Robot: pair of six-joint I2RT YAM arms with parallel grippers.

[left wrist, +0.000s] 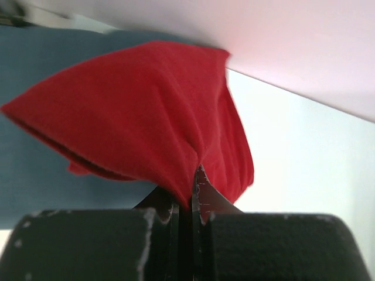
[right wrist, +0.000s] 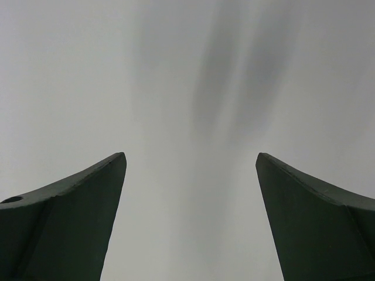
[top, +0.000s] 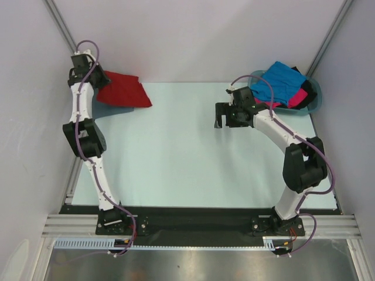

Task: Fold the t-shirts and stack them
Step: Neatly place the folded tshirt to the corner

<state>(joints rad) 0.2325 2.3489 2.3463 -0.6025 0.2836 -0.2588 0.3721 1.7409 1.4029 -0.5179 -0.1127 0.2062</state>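
Note:
Next, my left gripper releases the deep red t-shirt on top of the slate grey shirt (top: 112, 99) (left wrist: 94, 146) in the corner.
A folded deep red t-shirt (top: 124, 89) lies at the table's far left corner. My left gripper (top: 92, 76) is shut on its edge; in the left wrist view the red cloth (left wrist: 146, 111) is pinched between the fingers (left wrist: 202, 199). My right gripper (top: 224, 115) is open and empty above the mat's right centre; its fingers (right wrist: 76, 216) frame only bare surface. A bright blue t-shirt (top: 279, 82), a hot pink one (top: 300, 97) and a black one (top: 307, 89) lie heaped in the teal basket (top: 316, 96) at the far right. The slate grey shirt is visible beneath the red one.
The pale mat (top: 176, 152) covers the table. White enclosure walls stand close behind and at both sides. The teal basket sits just behind the right arm's wrist.

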